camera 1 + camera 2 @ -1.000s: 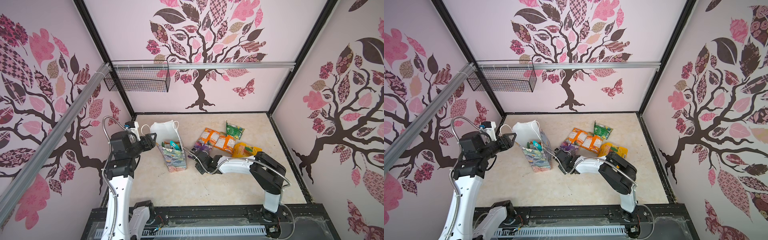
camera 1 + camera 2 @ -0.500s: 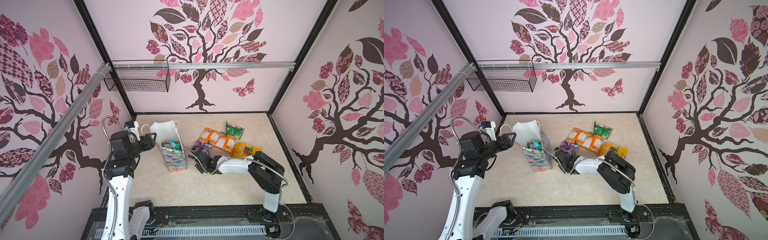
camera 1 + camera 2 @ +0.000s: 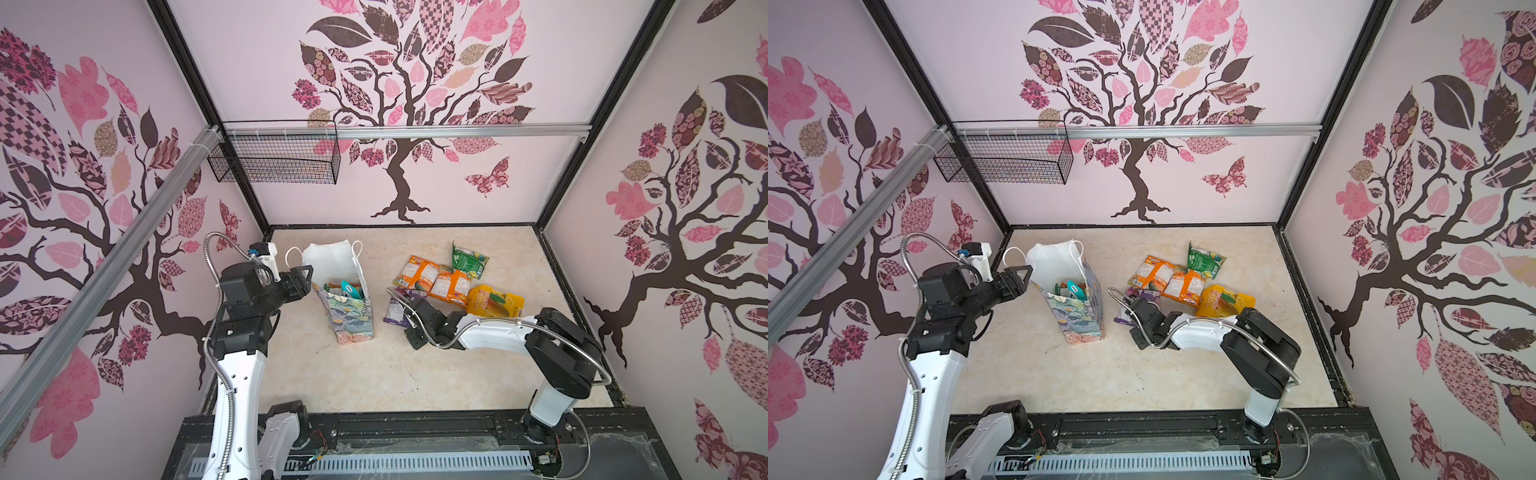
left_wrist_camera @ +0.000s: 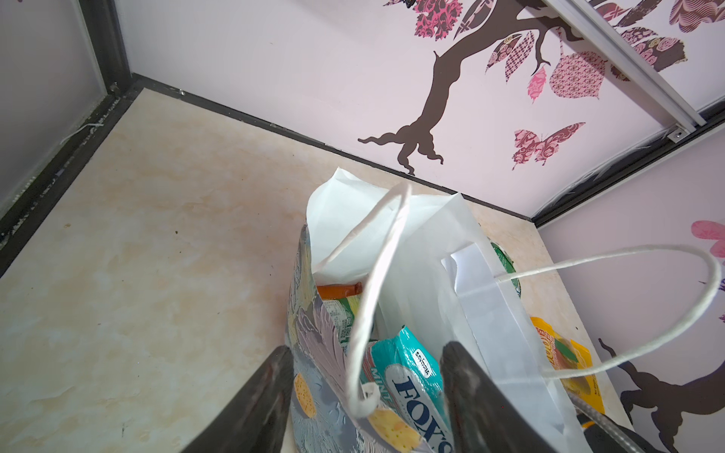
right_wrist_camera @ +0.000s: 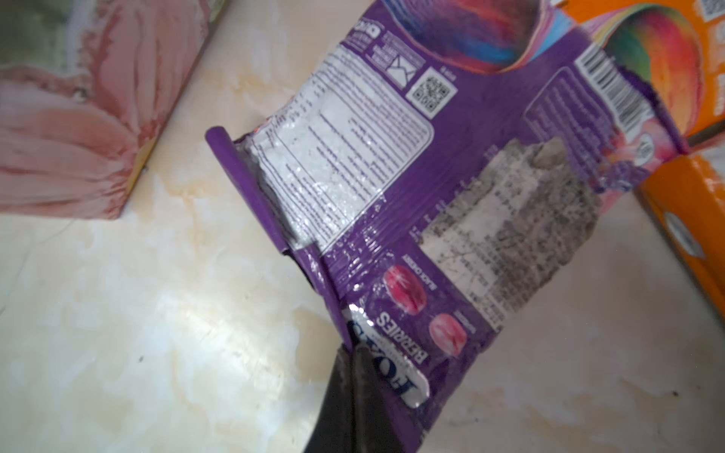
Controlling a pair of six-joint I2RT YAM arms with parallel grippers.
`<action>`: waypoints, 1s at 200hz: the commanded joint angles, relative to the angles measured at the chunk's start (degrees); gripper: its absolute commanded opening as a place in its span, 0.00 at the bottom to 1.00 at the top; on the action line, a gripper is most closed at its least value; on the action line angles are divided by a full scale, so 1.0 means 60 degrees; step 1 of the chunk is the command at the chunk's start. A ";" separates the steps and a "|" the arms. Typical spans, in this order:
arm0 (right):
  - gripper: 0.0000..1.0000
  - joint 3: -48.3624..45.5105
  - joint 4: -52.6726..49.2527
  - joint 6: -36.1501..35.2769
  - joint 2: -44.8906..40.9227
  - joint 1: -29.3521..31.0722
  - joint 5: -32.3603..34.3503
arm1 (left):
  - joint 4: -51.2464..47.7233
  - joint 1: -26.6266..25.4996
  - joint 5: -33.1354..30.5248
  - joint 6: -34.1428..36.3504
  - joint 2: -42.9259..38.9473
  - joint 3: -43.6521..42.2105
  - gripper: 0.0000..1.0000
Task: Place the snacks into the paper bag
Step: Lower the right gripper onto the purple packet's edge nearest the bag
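Note:
The purple packet is pinched by my right gripper toward one end of its creased edge, so I should open and grab that edge of the packet nearer its middle [image 5: 290, 246] before lifting.
The paper bag [image 3: 351, 324] stands upright and open left of centre, with a teal snack packet [image 4: 408, 376] and others inside. My left gripper [image 4: 367, 353] is open at the bag's left rim, its fingers on either side of the flowered wall and a cord handle. On the floor right of the bag lie two orange packets [image 3: 415, 272], a green one [image 3: 469, 259], a yellow one [image 3: 494, 301] and a purple one [image 5: 392, 188]. My right gripper [image 5: 351, 355] is shut on the purple packet's crimped edge, low over the floor.
A black wire mesh basket [image 3: 274, 160] hangs on the back wall at the upper left. Walls enclose the floor on three sides. The bag's base [image 5: 78, 137] stands close beside the purple packet.
The right gripper's jaws have closed on the purple packet's edge. The left arm and the bag have not moved.

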 commanded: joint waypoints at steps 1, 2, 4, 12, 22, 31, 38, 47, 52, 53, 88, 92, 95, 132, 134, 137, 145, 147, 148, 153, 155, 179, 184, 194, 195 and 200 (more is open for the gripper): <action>0.00 -0.0436 -0.0375 0.0334 -0.0878 0.0037 -0.0821 | 0.0228 0.0058 0.0027 0.0057 -0.0066 -0.0216 0.63; 0.00 -0.0460 -0.0383 0.0341 -0.0906 0.0037 -0.0831 | 0.0222 0.0051 0.0027 0.0057 -0.0070 -0.0218 0.63; 0.00 -0.0496 -0.0386 0.0347 -0.0945 0.0037 -0.0864 | 0.0228 0.0045 0.0027 0.0057 -0.0073 -0.0230 0.63; 0.00 -0.0619 -0.0447 0.0341 -0.1098 0.0043 -0.0974 | 0.0252 0.0053 0.0034 0.0044 -0.0096 -0.0234 0.63; 0.00 -0.0683 -0.0541 0.0190 -0.1224 0.0106 -0.1149 | 0.0263 0.0048 0.0056 0.0027 -0.0078 -0.0235 0.63; 0.00 -0.0676 -0.0711 0.0080 -0.1231 0.0337 -0.0946 | 0.0266 0.0045 0.0084 0.0020 -0.0067 -0.0230 0.63; 0.00 -0.0626 -0.0881 0.0013 -0.1187 0.0579 -0.0607 | 0.0266 0.0054 0.0098 0.0027 -0.0060 -0.0231 0.63; 0.00 -0.0594 -0.1015 -0.0138 -0.1079 0.0844 -0.0375 | 0.0260 0.0050 0.0086 0.0027 -0.0037 -0.0210 0.63; 0.00 -0.0579 -0.1046 -0.0150 -0.1023 0.0898 -0.0389 | 0.0240 0.0061 0.0082 0.0030 -0.0031 -0.0218 0.63; 0.00 -0.0575 -0.1063 -0.0157 -0.1008 0.0900 -0.0410 | 0.0242 0.0060 0.0077 0.0029 -0.0030 -0.0211 0.63; 0.22 -0.0688 -0.1000 -0.0311 -0.0960 0.0928 -0.0811 | 0.0252 0.0067 0.0056 0.0057 -0.0052 -0.0222 0.63; 0.26 -0.0701 -0.1006 -0.0337 -0.1006 0.0945 -0.0798 | 0.0246 0.0062 0.0056 0.0053 -0.0048 -0.0230 0.64; 0.28 -0.0694 -0.0985 -0.0371 -0.1051 0.0969 -0.0789 | 0.0245 0.0064 0.0056 0.0043 -0.0049 -0.0222 0.63; 0.34 -0.0327 -0.1118 -0.0823 -0.1110 0.1630 0.0123 | 0.0247 0.0062 0.0067 0.0035 -0.0038 -0.0218 0.63; 0.34 -0.0298 -0.1134 -0.0842 -0.1077 0.1673 0.0169 | 0.0235 0.0059 0.0066 0.0040 -0.0040 -0.0219 0.63; 0.35 -0.0242 -0.1173 -0.0866 -0.1029 0.1721 0.0223 | 0.0244 0.0068 0.0058 0.0047 -0.0057 -0.0215 0.63; 0.36 -0.0086 -0.1210 -0.0949 -0.0880 0.1857 0.0370 | 0.0238 0.0060 0.0044 0.0047 -0.0050 -0.0207 0.64; 0.36 -0.0040 -0.1211 -0.0972 -0.0847 0.1883 0.0414 | 0.0243 0.0059 0.0042 0.0054 -0.0050 -0.0212 0.64; 0.36 -0.0034 -0.1212 -0.0986 -0.0825 0.1897 0.0446 | 0.0244 0.0066 0.0042 0.0055 -0.0040 -0.0216 0.63; 0.37 0.0031 -0.1212 -0.1033 -0.0720 0.1970 0.0573 | 0.0219 0.0067 0.0042 0.0057 -0.0043 -0.0213 0.63; 0.37 0.0063 -0.1227 -0.1041 -0.0679 0.2000 0.0637 | 0.0220 0.0068 0.0042 0.0057 -0.0045 -0.0210 0.63; 0.37 0.0396 -0.1313 -0.1265 -0.0221 0.2245 0.1426 | 0.0222 0.0080 0.0027 0.0054 -0.0038 -0.0218 0.63; 0.37 0.0434 -0.1286 -0.1323 -0.0147 0.2274 0.1570 | 0.0227 0.0077 0.0027 0.0057 -0.0035 -0.0219 0.63; 0.37 0.0491 -0.1162 -0.1441 -0.0058 0.2282 0.1736 | 0.0231 0.0062 0.0017 0.0049 -0.0029 -0.0211 0.63; 0.37 0.0494 -0.1151 -0.1447 -0.0050 0.2287 0.1752 | 0.0231 0.0067 0.0022 0.0053 -0.0030 -0.0208 0.63; 0.37 0.0491 -0.1064 -0.1490 -0.0014 0.2291 0.1864 | 0.0231 0.0085 0.0020 0.0053 -0.0033 -0.0227 0.63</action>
